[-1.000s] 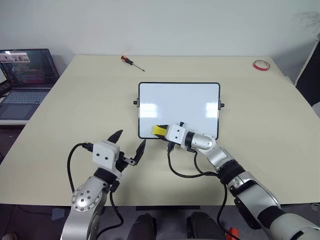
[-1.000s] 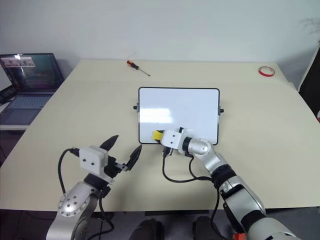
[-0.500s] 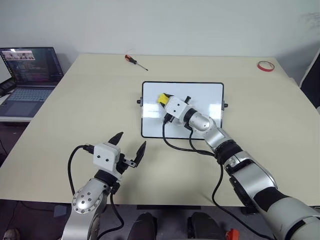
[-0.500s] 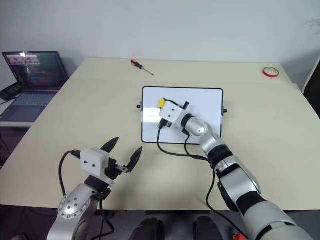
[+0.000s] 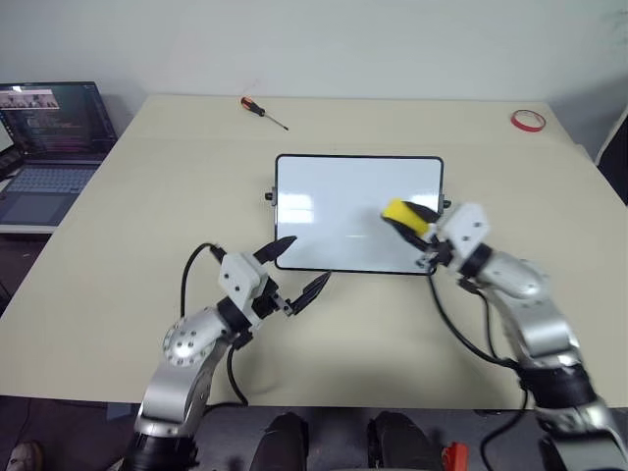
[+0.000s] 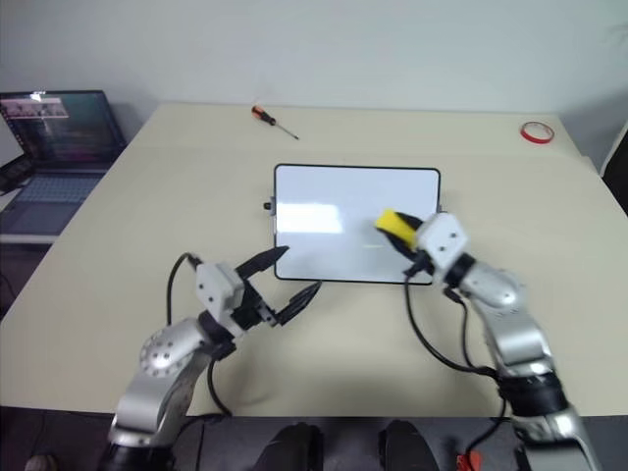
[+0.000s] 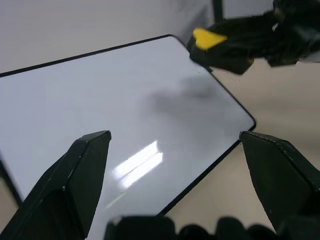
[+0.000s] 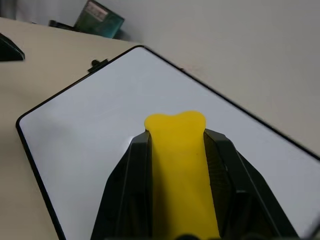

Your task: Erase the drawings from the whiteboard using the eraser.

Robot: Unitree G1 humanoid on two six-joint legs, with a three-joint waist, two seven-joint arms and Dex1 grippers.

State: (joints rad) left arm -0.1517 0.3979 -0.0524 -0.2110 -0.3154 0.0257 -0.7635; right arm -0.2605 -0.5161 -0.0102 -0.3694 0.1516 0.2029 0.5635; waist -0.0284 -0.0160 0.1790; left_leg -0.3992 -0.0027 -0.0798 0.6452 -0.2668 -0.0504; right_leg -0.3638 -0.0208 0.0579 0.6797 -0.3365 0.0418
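Next, I release the yellow eraser with my right gripper on the table [image 5: 492, 287] beside the whiteboard's near corner, on the red tape's side.
The whiteboard [image 5: 334, 196] lies flat at the table's middle, its face plain white with glare. The drawings are out of view. My right gripper [image 5: 408, 220] is shut on the yellow eraser [image 5: 398, 212], which is over the board's right side near the right knob. The right wrist view has the eraser [image 8: 177, 150] clamped between both black fingers above the board [image 8: 90, 125]. My left gripper [image 5: 306, 261] stands open at the board's near edge, left of middle, with nothing between its fingers. Its wrist view looks across the board [image 7: 100, 95] to the eraser [image 7: 207, 37].
A red-handled screwdriver [image 5: 261, 111] lies at the table's far edge, left of centre. A red tape ring [image 5: 527, 120] sits at the far right corner. An open laptop [image 5: 44, 128] stands beside the table on the left. Black cables hang from both wrists.
My right gripper carried the eraser from the board's near left, across its upper left, to its right side. My left gripper moved right and forward to the board's near edge, still open.
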